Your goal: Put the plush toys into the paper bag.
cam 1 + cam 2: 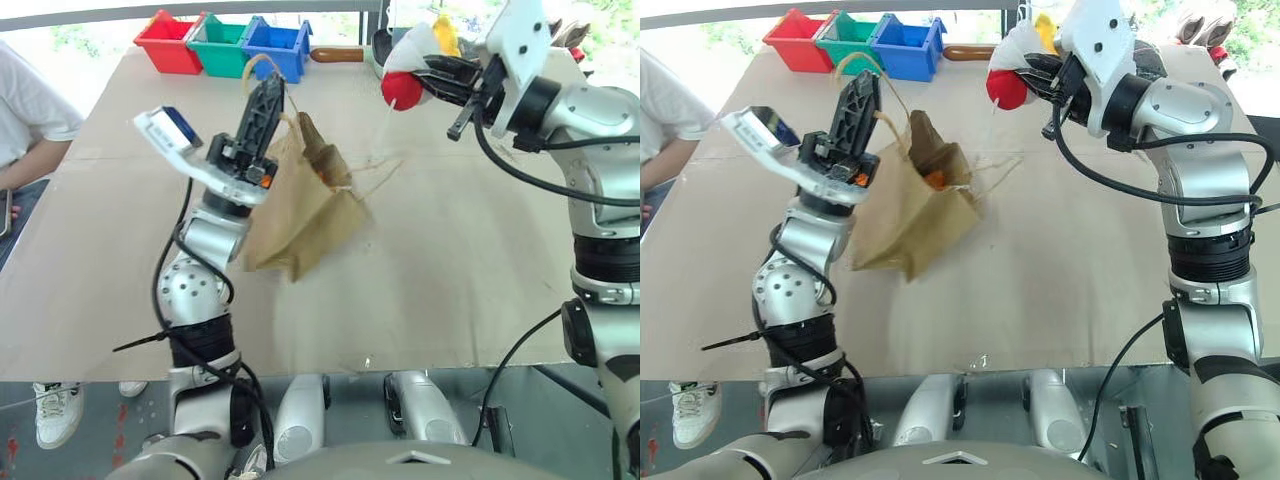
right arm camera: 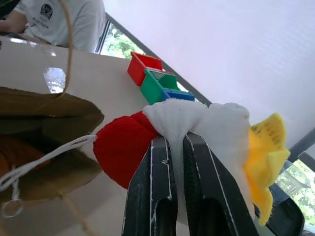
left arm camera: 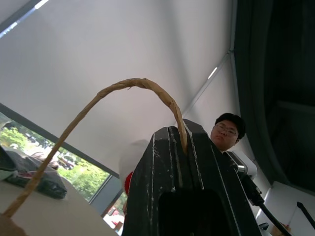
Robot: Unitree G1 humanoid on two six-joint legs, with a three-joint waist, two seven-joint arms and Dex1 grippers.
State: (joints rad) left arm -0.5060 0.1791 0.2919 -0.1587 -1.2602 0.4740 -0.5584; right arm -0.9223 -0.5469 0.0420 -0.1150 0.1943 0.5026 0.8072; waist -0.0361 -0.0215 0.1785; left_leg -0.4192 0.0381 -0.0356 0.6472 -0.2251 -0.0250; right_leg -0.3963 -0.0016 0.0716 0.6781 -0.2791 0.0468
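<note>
The robot's right gripper will release the white plush toy with the red end and yellow tip inside the paper bag (image 1: 305, 242) (image 2: 49, 151) next to the orange-brown plush toy.
My left gripper (image 1: 268, 92) is shut on a twisted-cord handle (image 3: 123, 84) of the brown paper bag (image 1: 310, 215) and holds the bag tilted, partly lifted off the table. Its mouth faces up and to the right. An orange-brown plush toy (image 1: 937, 180) lies inside the bag, partly hidden by the paper. My right gripper (image 1: 432, 78) is shut on the red-and-white rounded plush toy (image 1: 408, 62) with its yellow top. It holds the toy in the air above and to the right of the bag's mouth. A white string (image 2: 44, 157) hangs from the toy towards the bag.
Red (image 1: 165, 42), green (image 1: 222, 45) and blue (image 1: 275, 48) plastic bins stand in a row at the table's far edge. A wooden-handled utensil (image 1: 335, 54) lies beside them. A person in a white shirt (image 1: 25, 110) sits at the left side of the table (image 1: 450, 270).
</note>
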